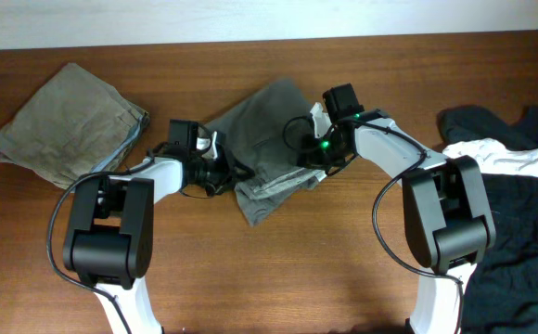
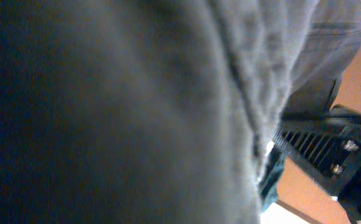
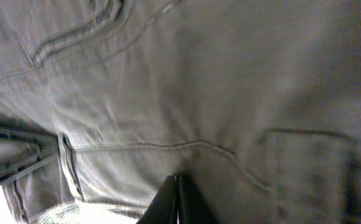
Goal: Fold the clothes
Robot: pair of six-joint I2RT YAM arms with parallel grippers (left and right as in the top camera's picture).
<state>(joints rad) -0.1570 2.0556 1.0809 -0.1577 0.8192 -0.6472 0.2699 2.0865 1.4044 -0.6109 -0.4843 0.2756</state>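
Note:
The robot's left gripper should release the mid-grey trousers on top of the folded khaki-grey garment (image 1: 77, 127) with the pale blue edge.
Mid-grey trousers (image 1: 271, 125) lie crumpled in the middle of the table, with stitched seams and a pocket showing in the right wrist view (image 3: 168, 93). My right gripper (image 3: 177, 185) is shut, its black fingertips at this grey cloth but holding nothing; from overhead it sits on the garment's right side (image 1: 312, 156). My left gripper (image 1: 217, 173) is at the garment's left edge. Grey cloth (image 2: 261, 74) pressed close to the left wrist camera hides its fingers.
A folded khaki-grey garment (image 1: 70, 125) with a pale blue edge lies at the back left. Black clothes (image 1: 515, 223) and a white one (image 1: 519, 158) are heaped at the right edge. Bare wooden table (image 1: 278, 269) runs along the front.

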